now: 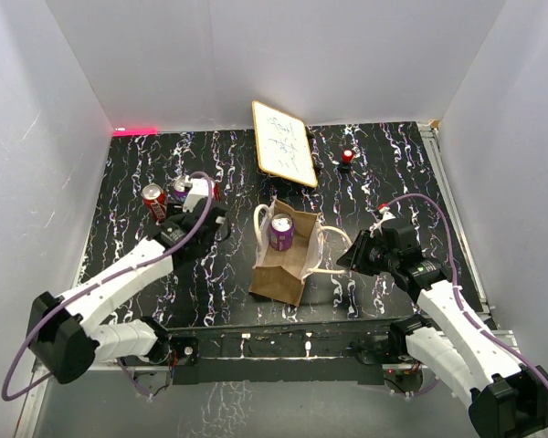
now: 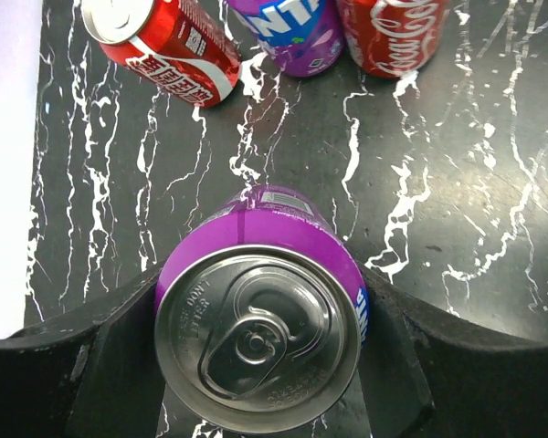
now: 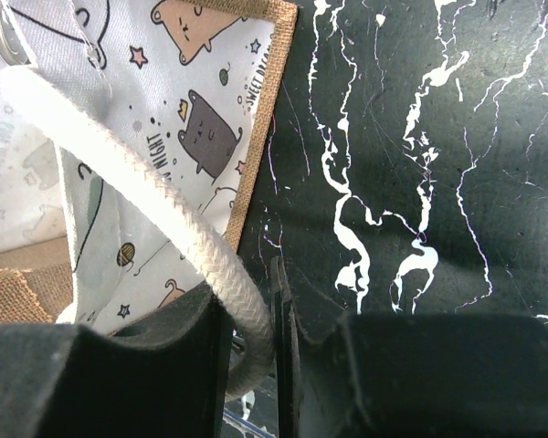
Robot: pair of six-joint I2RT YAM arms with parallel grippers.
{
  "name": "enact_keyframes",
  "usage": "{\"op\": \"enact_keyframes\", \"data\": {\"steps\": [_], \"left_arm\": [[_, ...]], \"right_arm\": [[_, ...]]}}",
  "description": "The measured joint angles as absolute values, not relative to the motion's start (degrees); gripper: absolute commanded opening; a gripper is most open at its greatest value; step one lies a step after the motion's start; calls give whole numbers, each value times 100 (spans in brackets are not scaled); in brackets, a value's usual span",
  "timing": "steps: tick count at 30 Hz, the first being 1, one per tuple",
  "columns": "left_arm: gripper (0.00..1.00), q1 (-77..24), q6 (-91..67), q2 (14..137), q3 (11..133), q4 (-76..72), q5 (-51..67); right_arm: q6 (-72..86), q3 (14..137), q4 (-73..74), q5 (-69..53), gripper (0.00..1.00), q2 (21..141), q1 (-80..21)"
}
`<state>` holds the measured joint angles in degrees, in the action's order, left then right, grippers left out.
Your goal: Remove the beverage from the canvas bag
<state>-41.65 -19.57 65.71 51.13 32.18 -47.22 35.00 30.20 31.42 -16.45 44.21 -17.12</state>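
Next, my left gripper should carry its can outward and lower it to the table (image 1: pixel 184 238) (image 2: pixel 297 137) in front of the purple can between the red cans; it's still too high to release.
The tan canvas bag (image 1: pixel 279 265) lies in the middle of the table with its mouth open upward. A purple can (image 1: pixel 281 231) stands in its mouth. My right gripper (image 1: pixel 347 257) is at the bag's right side, shut on one cream rope handle (image 3: pixel 164 219). The bag's cat-print lining (image 3: pixel 196 109) shows in the right wrist view. My left gripper (image 2: pixel 260 315) is over at the left, its fingers (image 2: pixel 397 338) pressed on both sides of another purple can (image 2: pixel 260 338). That can is upright and hidden under the gripper (image 1: pixel 201 212) in the top view.
Three cans stand just beyond the left gripper: a red one (image 2: pixel 160 41), a purple one (image 2: pixel 288 32) and another red one (image 2: pixel 393 32). A wood-framed whiteboard (image 1: pixel 283 143) and a small red object (image 1: pixel 347 157) are at the back.
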Motion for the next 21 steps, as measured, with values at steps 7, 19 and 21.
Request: {"op": "enact_keyframes", "data": {"steps": [7, 19, 21], "left_arm": [[0, -2781, -2217, 7603, 5776, 3192, -3695], [0, -1756, -2272, 8246, 5981, 2591, -2799], [0, -1684, -2241, 8274, 5898, 2445, -2644]], "right_arm": [[3503, 3020, 3144, -1643, 24, 4421, -1715], [3500, 3020, 3144, -1643, 24, 4418, -1712], [3500, 3020, 3142, -1643, 24, 4418, -1715]]}}
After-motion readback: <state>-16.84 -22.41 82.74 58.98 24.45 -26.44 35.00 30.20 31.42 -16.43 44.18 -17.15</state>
